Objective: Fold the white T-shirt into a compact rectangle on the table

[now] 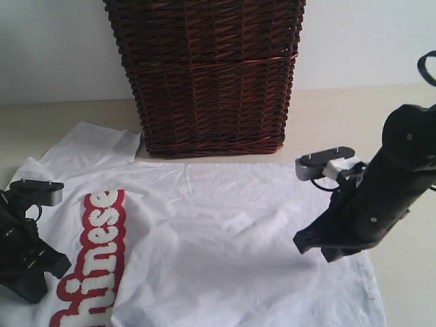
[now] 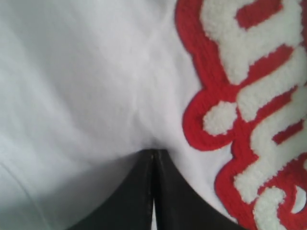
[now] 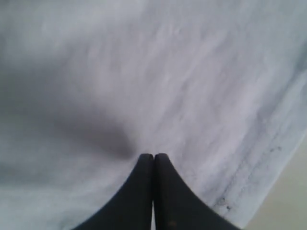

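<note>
I should let go with my left gripper of the white T-shirt's cloth nearer the basket [image 1: 60,255], beside the middle of the red-outlined lettering.
The white T-shirt [image 1: 225,231] lies spread out on the table [image 1: 340,116] with large loose folds, its red-outlined lettering [image 1: 95,252] near the left. My left gripper [image 1: 33,294] is low at the shirt's left side. In the left wrist view it [image 2: 153,152] is shut, with its tips against plain white cloth [image 2: 86,86] just beside the lettering [image 2: 249,96]; the fabric puckers slightly there. My right gripper [image 1: 306,242] hangs over the shirt's right part. In the right wrist view it [image 3: 153,155] is shut, over the shirt [image 3: 168,72] close to the hem [image 3: 268,143], with nothing visible between the fingers.
A tall dark-brown wicker basket [image 1: 211,75] stands at the back, touching the shirt's far edge. One sleeve [image 1: 95,146] spreads out to the basket's left. Bare tabletop [image 3: 292,201] shows beyond the hem on the right.
</note>
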### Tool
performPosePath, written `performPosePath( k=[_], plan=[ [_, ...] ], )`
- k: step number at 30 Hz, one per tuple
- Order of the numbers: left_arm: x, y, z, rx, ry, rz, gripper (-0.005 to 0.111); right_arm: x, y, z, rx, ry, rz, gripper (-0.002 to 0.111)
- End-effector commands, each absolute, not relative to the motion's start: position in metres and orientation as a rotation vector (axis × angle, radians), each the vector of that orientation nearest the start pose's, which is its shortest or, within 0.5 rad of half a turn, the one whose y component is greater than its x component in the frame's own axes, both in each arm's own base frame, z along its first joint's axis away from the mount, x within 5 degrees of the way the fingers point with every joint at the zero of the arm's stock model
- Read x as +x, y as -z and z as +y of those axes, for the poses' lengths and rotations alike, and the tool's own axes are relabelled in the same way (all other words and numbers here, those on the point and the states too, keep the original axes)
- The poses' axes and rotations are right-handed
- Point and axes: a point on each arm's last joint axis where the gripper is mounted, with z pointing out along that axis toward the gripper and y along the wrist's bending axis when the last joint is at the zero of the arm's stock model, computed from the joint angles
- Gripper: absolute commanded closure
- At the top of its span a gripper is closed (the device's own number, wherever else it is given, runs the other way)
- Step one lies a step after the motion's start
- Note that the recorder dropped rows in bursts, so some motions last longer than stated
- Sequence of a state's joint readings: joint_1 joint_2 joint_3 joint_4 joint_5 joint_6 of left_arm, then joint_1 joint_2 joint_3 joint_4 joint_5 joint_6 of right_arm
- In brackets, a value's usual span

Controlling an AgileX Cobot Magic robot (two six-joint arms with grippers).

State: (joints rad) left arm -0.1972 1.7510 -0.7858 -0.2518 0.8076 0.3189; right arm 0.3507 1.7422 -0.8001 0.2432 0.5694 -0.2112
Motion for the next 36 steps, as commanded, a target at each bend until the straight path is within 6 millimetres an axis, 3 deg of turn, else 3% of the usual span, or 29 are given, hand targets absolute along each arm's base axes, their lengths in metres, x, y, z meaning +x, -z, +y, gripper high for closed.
performPosePath(
  k=[1, 6, 12, 22, 26, 31, 36],
  plan=[
    [0.248, -0.122, -0.062, 0.461, 0.189, 3.185, 0.107, 0.261, -0.104, 0.105, -0.546, -0.151, 3.006, 0.108],
    [0.255, -0.106, -0.049, 0.35, -0.041, 3.213, 0.107, 0.267, -0.084, 0.095, -0.519, 0.013, 3.015, 0.108],
    [0.268, -0.093, -0.051, 0.339, -0.047, 3.192, 0.107, 0.288, -0.083, 0.073, -0.374, 0.141, 2.996, 0.108],
    [0.298, -0.105, -0.057, 0.347, -0.018, 3.017, 0.107, 0.319, -0.1, 0.066, -0.357, 0.164, 2.904, 0.108],
    [0.306, -0.123, -0.059, 0.341, -0.018, 2.994, 0.106, 0.327, -0.107, 0.065, -0.388, 0.213, 2.898, 0.108],
    [0.297, -0.153, -0.055, 0.378, -0.049, 3.006, 0.089, 0.327, -0.109, 0.072, -0.465, 0.123, 2.911, 0.108],
    [0.261, -0.143, -0.047, 0.536, -0.115, 3.332, 0.082, 0.324, -0.111, 0.083, -0.519, -0.052, 2.914, 0.108]
  ],
)
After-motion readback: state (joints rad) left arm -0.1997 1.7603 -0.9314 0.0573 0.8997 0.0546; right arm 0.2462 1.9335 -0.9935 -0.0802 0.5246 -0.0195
